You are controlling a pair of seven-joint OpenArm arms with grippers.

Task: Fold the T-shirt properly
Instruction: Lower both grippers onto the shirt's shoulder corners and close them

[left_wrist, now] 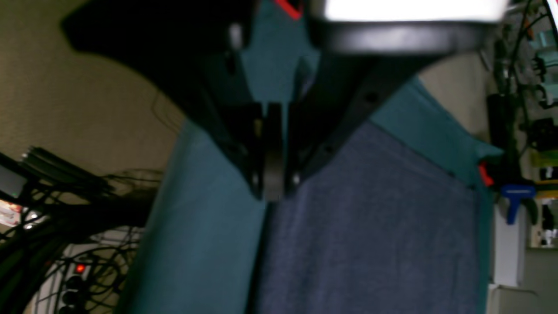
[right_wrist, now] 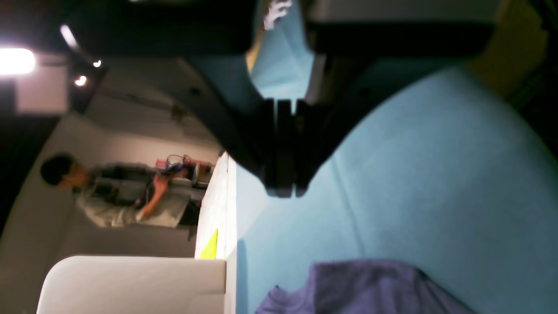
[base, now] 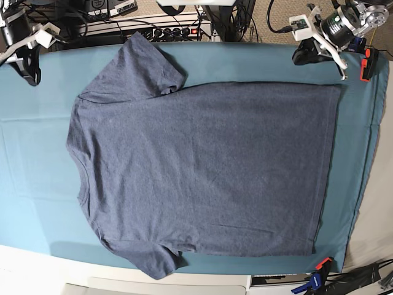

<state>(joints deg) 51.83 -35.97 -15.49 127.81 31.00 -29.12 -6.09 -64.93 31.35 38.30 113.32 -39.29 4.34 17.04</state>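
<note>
Next, I close my right gripper on the navy-blue T-shirt, at the middle of the sleeve (base: 118, 72) closer to my base, near the T-shirt's shoulder.
The navy-blue T-shirt (base: 202, 166) lies flat on the teal table cloth (base: 37, 184), collar toward the left and hem toward the right, both sleeves spread. My left gripper (base: 301, 56) hovers at the table's far right corner, just beyond the shirt's hem corner. In the blurred left wrist view its jaws (left_wrist: 274, 192) stand almost together with nothing between them, over the edge of the T-shirt (left_wrist: 370, 226). My right gripper (base: 32, 72) is at the far left corner, off the shirt. In its own view it (right_wrist: 285, 189) is shut and empty above bare cloth, with the T-shirt (right_wrist: 366, 288) at the frame's bottom.
An orange clamp (base: 368, 64) and a blue-and-orange clamp (base: 316, 276) pin the cloth on the right side. Cables and power strips (base: 153, 18) run behind the far edge. A person (right_wrist: 122, 196) is beyond the table in the right wrist view.
</note>
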